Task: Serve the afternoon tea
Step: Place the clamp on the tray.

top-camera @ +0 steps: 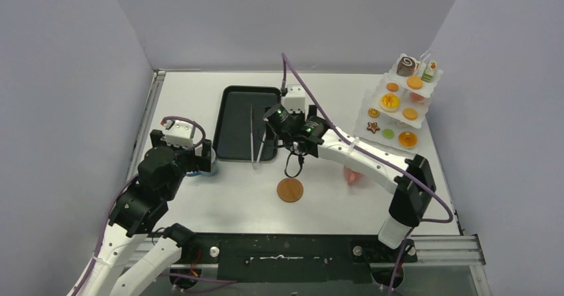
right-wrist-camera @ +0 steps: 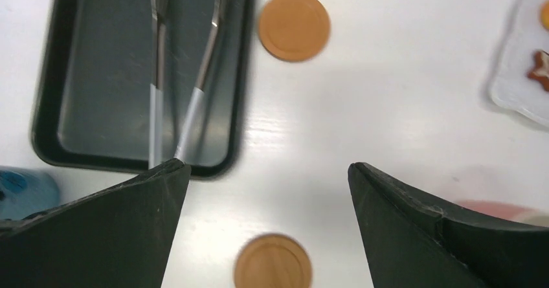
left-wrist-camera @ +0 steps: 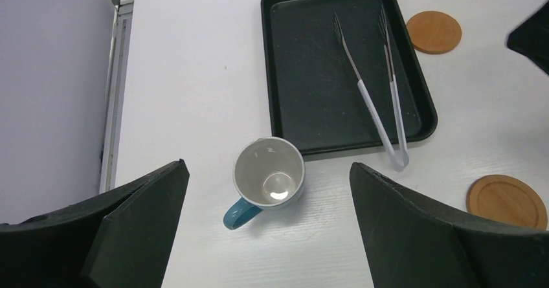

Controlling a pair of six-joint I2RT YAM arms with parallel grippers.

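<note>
The right gripper will move to the pink cup next and close on its handle (top-camera: 351, 181), which points toward the front of the table.
A blue cup (left-wrist-camera: 268, 173) with a white inside stands upright on the table, just before the black tray's near edge. My left gripper (left-wrist-camera: 265, 166) hangs open above it, one finger on each side, not touching. My right gripper (right-wrist-camera: 268, 166) is open and holds nothing, above bare table between two wooden coasters. The pink cup (top-camera: 354, 175) stands right of it, partly hidden behind the right arm. The toy pastries sit on a white tiered stand (top-camera: 399, 106) at the back right: a chocolate swirl roll (top-camera: 406, 64), orange tarts, cookies and a green disc.
The black tray (top-camera: 234, 126) lies at centre left with long metal tongs (left-wrist-camera: 379, 100) in it, their handle end over its near rim. One wooden coaster (top-camera: 290, 190) lies near the table's front; another coaster (right-wrist-camera: 294, 26) lies beside the tray. Grey walls close in both sides.
</note>
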